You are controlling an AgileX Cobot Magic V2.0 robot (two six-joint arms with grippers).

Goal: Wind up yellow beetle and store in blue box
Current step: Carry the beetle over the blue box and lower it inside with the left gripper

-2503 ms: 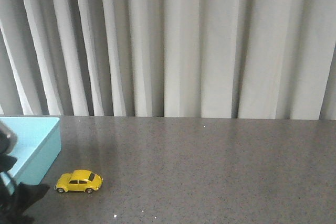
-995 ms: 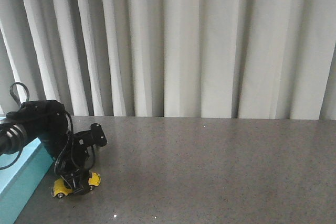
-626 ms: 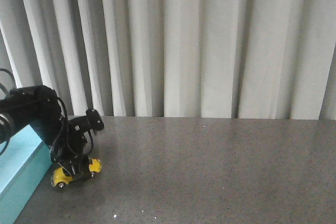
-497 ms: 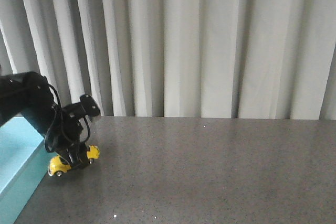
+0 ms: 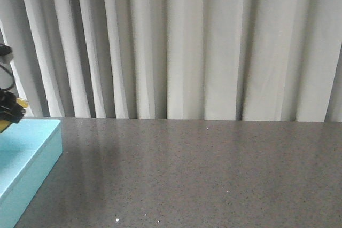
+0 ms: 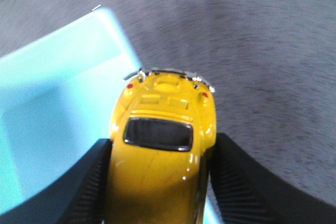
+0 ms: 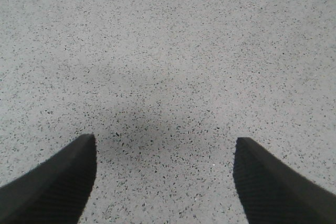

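My left gripper will let go of the yellow beetle on the blue box's bottom (image 5: 7, 177), close to the side of the box bordering the speckled table.
My left gripper (image 6: 160, 153) is shut on the yellow beetle (image 6: 160, 145), its two black fingers pressing the car's sides. In the front view the gripper (image 5: 7, 113) shows only at the far left edge, above the blue box (image 5: 32, 150), with a sliver of the yellow beetle (image 5: 21, 102) beside it. In the left wrist view the car hangs over the blue box's (image 6: 58, 103) wall and the grey table. My right gripper (image 7: 165, 153) is open and empty over bare speckled table; it is out of the front view.
The dark speckled table (image 5: 203, 169) stretches to the right of the box. A grey pleated curtain (image 5: 181, 41) hangs behind the table's far edge.
My left gripper closed on the beetle on the table beside the box, lifted it and carried it left and up, to above the box at the frame's edge.
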